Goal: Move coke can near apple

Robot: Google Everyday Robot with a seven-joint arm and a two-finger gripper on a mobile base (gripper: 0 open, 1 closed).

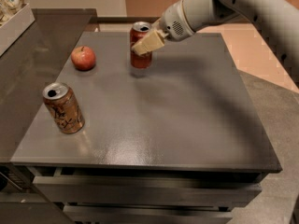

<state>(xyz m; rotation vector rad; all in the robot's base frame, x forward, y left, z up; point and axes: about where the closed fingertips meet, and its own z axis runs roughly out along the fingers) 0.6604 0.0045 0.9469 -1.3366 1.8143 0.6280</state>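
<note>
Next, I let go of the coke can on the grey table [106, 74] close beside the apple, nearer to the dark counter than it is now.
The coke can [140, 54], dark red with a silver top, is upright at the back of the grey table [187, 115], a little above its surface. My gripper [142, 45] comes in from the upper right and is shut on the can; one beige finger [147, 43] crosses the can's front. The apple [83, 58], small, round and red, lies on the table to the left of the can, about a can's height away.
A brown-orange can [63, 108] with dark markings stands near the table's left front edge. A dark counter [28, 69] runs along the left, with a white box [14, 17] on it at the far left. Drawers show below the table's front edge.
</note>
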